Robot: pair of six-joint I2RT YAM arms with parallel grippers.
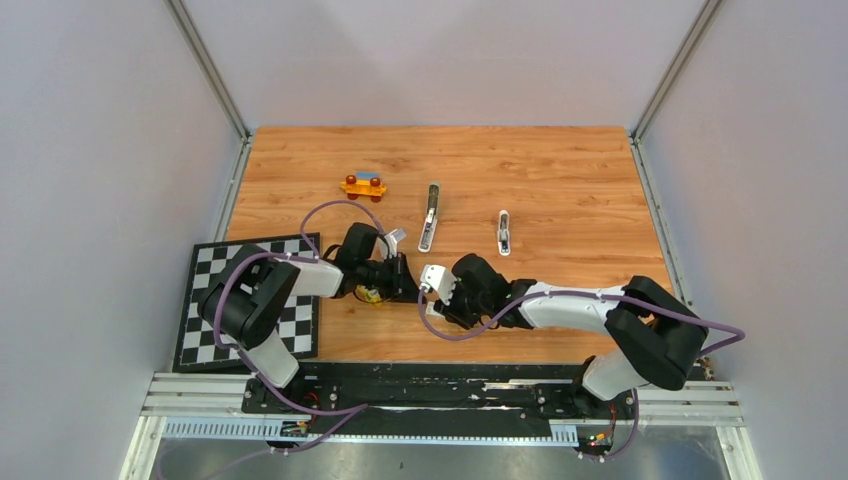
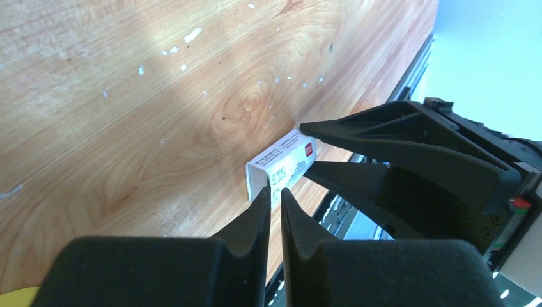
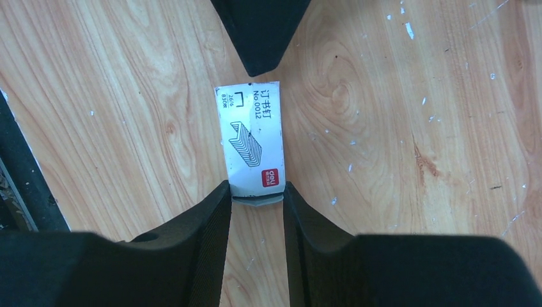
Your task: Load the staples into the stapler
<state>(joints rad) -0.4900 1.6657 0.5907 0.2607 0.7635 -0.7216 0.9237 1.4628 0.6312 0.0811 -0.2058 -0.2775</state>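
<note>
My left fingers are nearly shut just short of the white box's far end; I should open them and grip farther onto the box's sleeve (image 3: 249, 112).
My right gripper (image 3: 255, 190) is shut on the near end of a small white box with red print (image 3: 252, 137), held just above the wood. The box (image 1: 433, 277) sits between both grippers in the top view. My left gripper (image 2: 273, 192) has its jaws almost together, only a thin slit between them, and its tips are just short of the box's (image 2: 281, 163) far end. Nothing shows between the left jaws. The staples are hidden. A slim silver-and-black stapler (image 1: 430, 215) lies mid-table, with a shorter similar piece (image 1: 504, 232) to its right.
An orange toy car (image 1: 363, 185) stands at the back left of the stapler. A black-and-white checkered mat (image 1: 215, 262) lies at the left under the left arm. Something yellow (image 1: 370, 295) shows under the left wrist. Metal rails line the table's edges.
</note>
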